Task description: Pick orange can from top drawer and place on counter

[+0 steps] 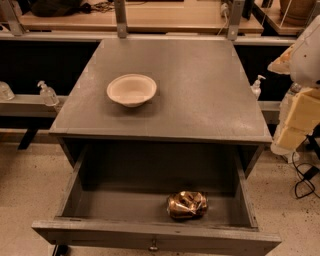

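Next, the gripper goes down into the top drawer and closes on the orange can's end (202,203) nearest the robot's arm.
The orange can (187,205) is dented and shiny, and lies on its side on the floor of the top drawer (150,239), right of centre near the front panel. The drawer is pulled fully out below the counter (200,90), and a small metal knob (153,246) shows on its front. My gripper (296,124), made of pale yellow blocks under a white arm, hangs at the right edge of the view. It is beside the counter's right front corner, well above and to the right of the can, and touches nothing.
A cream shallow bowl (131,89) stands on the counter's left middle. Clear pump bottles stand on side rails at the left (48,93) and right (257,86). Black cables (305,182) lie on the speckled floor at the right. A wooden table (150,15) stands behind.
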Controlling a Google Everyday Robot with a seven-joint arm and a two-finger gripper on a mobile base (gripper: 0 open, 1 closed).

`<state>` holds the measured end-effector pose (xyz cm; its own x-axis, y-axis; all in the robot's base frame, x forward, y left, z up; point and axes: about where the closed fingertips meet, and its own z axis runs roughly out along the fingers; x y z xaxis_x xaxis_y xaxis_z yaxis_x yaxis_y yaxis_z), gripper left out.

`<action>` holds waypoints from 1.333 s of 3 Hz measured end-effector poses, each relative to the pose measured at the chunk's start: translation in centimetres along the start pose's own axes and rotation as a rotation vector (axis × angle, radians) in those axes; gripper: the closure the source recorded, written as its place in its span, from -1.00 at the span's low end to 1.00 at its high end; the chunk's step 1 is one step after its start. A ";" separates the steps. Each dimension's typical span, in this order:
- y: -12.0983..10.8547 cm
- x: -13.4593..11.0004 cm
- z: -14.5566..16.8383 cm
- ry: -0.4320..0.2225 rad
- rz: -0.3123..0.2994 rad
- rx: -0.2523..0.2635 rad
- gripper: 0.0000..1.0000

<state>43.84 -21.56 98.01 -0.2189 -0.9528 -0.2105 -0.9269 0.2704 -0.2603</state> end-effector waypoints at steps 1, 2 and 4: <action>0.0 0.0 0.0 0.000 0.000 0.000 -1.00; 0.8 -1.2 3.7 -0.072 -0.064 -0.065 -1.00; 2.7 -3.3 9.1 -0.125 -0.162 -0.112 -1.00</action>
<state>44.80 -16.38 89.45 -0.0318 -0.9560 -0.2915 -0.9763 0.0922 -0.1956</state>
